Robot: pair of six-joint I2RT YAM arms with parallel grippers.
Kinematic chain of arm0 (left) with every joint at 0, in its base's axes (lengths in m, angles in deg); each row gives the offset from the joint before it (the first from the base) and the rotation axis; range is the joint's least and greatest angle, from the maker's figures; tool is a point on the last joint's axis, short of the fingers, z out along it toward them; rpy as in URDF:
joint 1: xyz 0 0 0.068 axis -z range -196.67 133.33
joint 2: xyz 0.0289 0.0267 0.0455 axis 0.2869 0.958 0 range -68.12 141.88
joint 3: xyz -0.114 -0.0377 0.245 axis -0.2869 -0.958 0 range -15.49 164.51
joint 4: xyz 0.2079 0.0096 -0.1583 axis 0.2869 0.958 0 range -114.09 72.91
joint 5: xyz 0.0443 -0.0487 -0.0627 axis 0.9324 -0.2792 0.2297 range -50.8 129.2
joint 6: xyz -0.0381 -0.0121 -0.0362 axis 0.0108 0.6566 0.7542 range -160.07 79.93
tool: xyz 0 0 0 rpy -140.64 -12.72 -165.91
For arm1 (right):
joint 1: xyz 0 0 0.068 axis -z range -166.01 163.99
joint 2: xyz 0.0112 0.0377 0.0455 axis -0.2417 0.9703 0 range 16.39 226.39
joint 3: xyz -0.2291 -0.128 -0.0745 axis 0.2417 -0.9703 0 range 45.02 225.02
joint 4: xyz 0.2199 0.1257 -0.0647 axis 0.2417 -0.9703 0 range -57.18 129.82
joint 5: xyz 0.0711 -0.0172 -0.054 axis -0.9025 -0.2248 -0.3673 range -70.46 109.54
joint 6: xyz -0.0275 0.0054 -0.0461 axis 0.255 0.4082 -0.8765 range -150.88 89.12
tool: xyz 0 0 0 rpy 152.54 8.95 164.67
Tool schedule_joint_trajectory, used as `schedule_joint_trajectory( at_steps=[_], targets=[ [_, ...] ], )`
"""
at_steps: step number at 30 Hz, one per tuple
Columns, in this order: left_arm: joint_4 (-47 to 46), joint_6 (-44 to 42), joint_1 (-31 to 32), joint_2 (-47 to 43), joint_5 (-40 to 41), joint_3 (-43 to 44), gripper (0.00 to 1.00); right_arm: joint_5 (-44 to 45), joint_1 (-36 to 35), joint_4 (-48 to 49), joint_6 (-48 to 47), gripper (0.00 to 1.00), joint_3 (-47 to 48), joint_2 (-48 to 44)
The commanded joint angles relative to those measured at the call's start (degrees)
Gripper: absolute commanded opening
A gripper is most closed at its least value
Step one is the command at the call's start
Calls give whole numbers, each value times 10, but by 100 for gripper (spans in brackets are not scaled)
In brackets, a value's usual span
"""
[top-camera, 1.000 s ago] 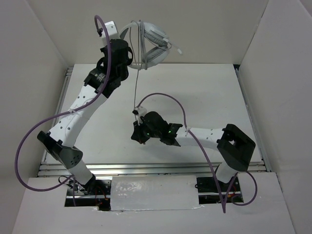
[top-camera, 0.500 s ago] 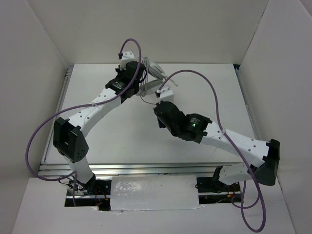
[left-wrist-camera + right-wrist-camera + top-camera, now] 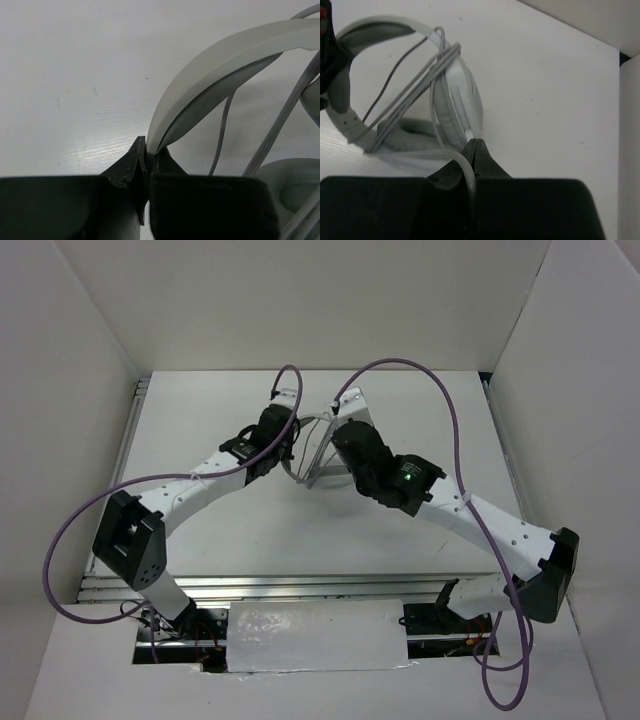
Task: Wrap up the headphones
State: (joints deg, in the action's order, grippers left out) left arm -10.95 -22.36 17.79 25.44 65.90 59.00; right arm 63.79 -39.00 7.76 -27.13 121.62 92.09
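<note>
The robot's left gripper needs to put the headphones down on the back of the table [image 3: 281, 438], further outward and to the left of where the left gripper is now.
The light grey-white headphones [image 3: 312, 458] sit low over the middle back of the table between both grippers. My left gripper [image 3: 289, 452] is shut on the middle of the curved headband [image 3: 210, 75]; an ear cup [image 3: 295, 185] shows at the lower right of the left wrist view. The thin grey cable [image 3: 415, 90] runs in several strands across the headband and ear cup [image 3: 452, 107]. My right gripper [image 3: 479, 143] is shut, with a loop of the cable [image 3: 462, 165] running down between its fingers. In the top view the right gripper [image 3: 330, 452] is at the headphones' right side.
White walls close in the table [image 3: 420, 410] at the back and on both sides. Purple arm cables [image 3: 440, 390] arch above both wrists. A metal rail [image 3: 300, 585] runs along the near table edge.
The left arm has brought the headphones down from high at the back towards the table's middle. The right arm has stretched forward to the headphones, still shut on the cable.
</note>
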Motion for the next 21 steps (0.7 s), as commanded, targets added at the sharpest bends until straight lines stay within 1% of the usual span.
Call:
schedule_joint_trajectory(
  at_steps=[1, 5, 6, 8, 9, 11, 14, 17, 19, 21],
  targets=[
    [-88, -21, 5, -52, -116, -27, 0, -7, 24, 115, -101, 0, 12, -21],
    [-94, -15, 11, -73, -172, -58, 0, -52, 68, 139, -127, 0, -11, -20],
    [-97, -15, 16, -77, -185, -72, 0, -86, 89, 146, -133, 0, -18, -20],
    [-105, -12, 23, -87, -208, -88, 0, -120, 109, 171, -146, 0, -44, -21],
    [-106, -13, 29, -89, -215, -100, 0, -147, 126, 174, -145, 0, -48, -19],
    [-104, -9, 34, -100, -224, -110, 0, -165, 142, 174, -130, 0, -54, -6],
    [-94, -8, 41, -108, -222, -125, 0, -197, 173, 161, -110, 4, -58, 14],
    [-97, -5, 41, -111, -247, -136, 0, -231, 185, 173, -111, 8, -75, 30],
    [-94, 1, 41, -104, -263, -137, 0, -255, 190, 168, -112, 14, -77, 46],
    [-90, 6, 42, -98, -263, -138, 0, -255, 193, 162, -109, 17, -76, 58]
  ],
)
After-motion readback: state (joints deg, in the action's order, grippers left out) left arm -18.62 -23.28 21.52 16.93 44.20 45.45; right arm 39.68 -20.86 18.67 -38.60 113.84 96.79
